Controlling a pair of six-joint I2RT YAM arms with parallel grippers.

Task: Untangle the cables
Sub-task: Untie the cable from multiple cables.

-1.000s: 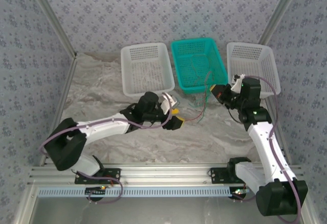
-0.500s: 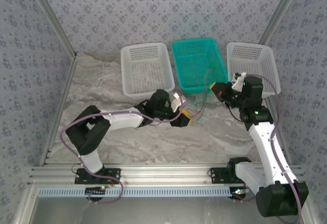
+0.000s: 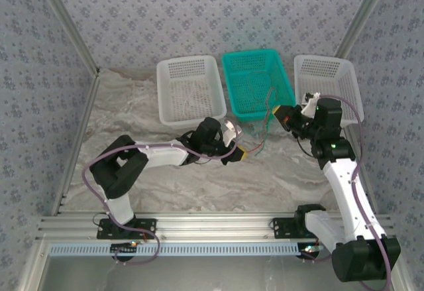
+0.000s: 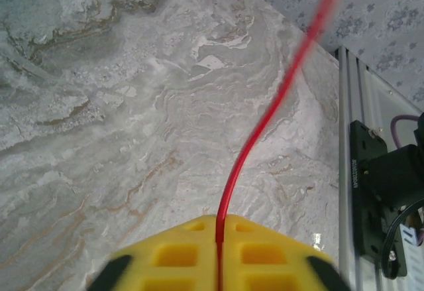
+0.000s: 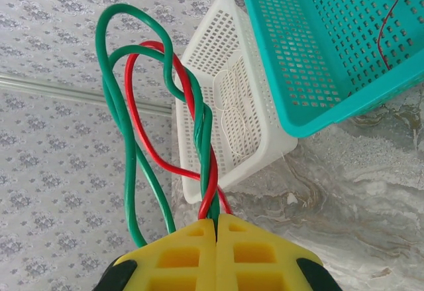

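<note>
The twist of both cables is clamped in my right gripper, so it should open and take only the green cable (image 5: 128, 165) while my left gripper pulls the red cable out.
The cables are a red and a green wire twisted together. In the right wrist view the green cable (image 5: 126, 138) and the red cable (image 5: 136, 112) loop upward, and my right gripper (image 5: 216, 219) is shut on their twisted part. From above, the right gripper (image 3: 277, 113) hangs just in front of the teal basket, and thin wires (image 3: 263, 135) trail down to the left gripper (image 3: 240, 153). My left gripper (image 4: 219, 221) is shut on the red cable (image 4: 265, 118), which runs out from between its yellow pads low over the marble table.
Three baskets stand in a row at the back: a white basket (image 3: 189, 89) holding a whitish wire (image 5: 235, 115), a teal basket (image 3: 257, 82) with a thin red wire (image 5: 381, 6) inside, and another white basket (image 3: 328, 79). Aluminium rails (image 3: 199, 228) border the near edge.
My left arm reached to the right toward the hanging wires, and its gripper went from open to shut on the red cable. The right gripper lifted slightly toward the teal basket.
</note>
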